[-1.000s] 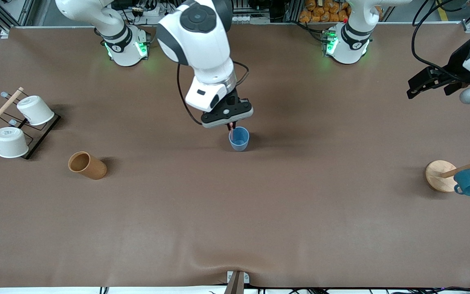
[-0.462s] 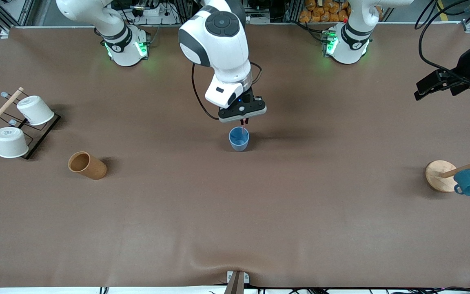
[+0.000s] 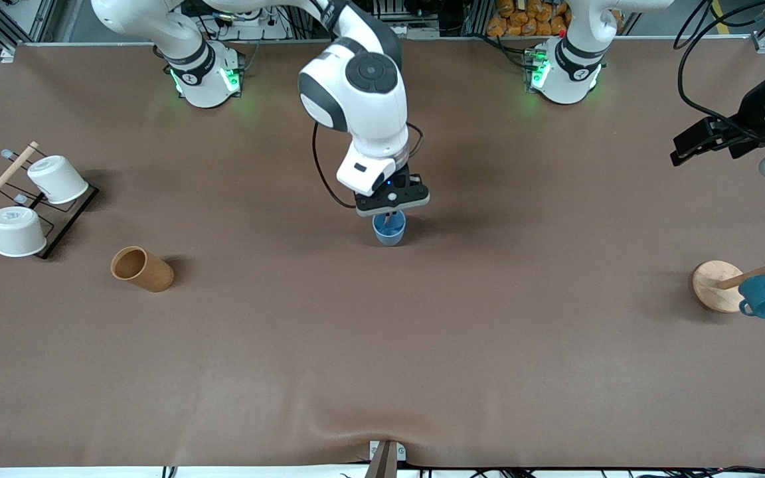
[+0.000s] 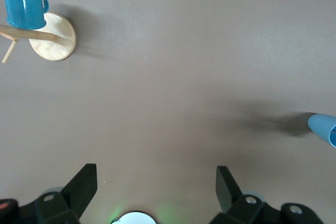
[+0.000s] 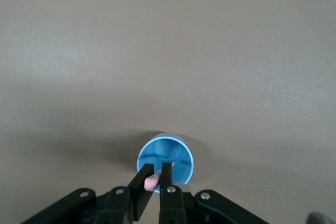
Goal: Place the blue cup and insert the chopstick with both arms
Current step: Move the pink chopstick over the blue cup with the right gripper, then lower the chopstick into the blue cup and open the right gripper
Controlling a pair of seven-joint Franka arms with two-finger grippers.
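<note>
Next, my right gripper releases the pinkish chopstick inside the blue cup (image 3: pixel 394 232) (image 5: pixel 155 144), so that it is left leaning on the cup's rim.
The blue cup (image 3: pixel 389 230) stands upright in the middle of the table; it also shows in the right wrist view (image 5: pixel 173 153) and at the edge of the left wrist view (image 4: pixel 324 128). My right gripper (image 3: pixel 390 214) hangs right over its mouth and is shut on the pinkish chopstick (image 5: pixel 154 182), whose lower end reaches down into the cup. My left gripper (image 4: pixel 156 182) is open and empty, held high over the left arm's end of the table (image 3: pixel 714 143), where that arm waits.
A brown cylinder (image 3: pixel 141 269) stands upright, open end up, toward the right arm's end. A black rack with two white cups (image 3: pixel 24 199) stands past it. A wooden cup stand (image 3: pixel 718 285) with a teal mug (image 3: pixel 764 297) is at the left arm's end.
My right gripper has come down over the blue cup, lowering the chopstick into it. The left gripper has drifted slightly toward the table's end.
</note>
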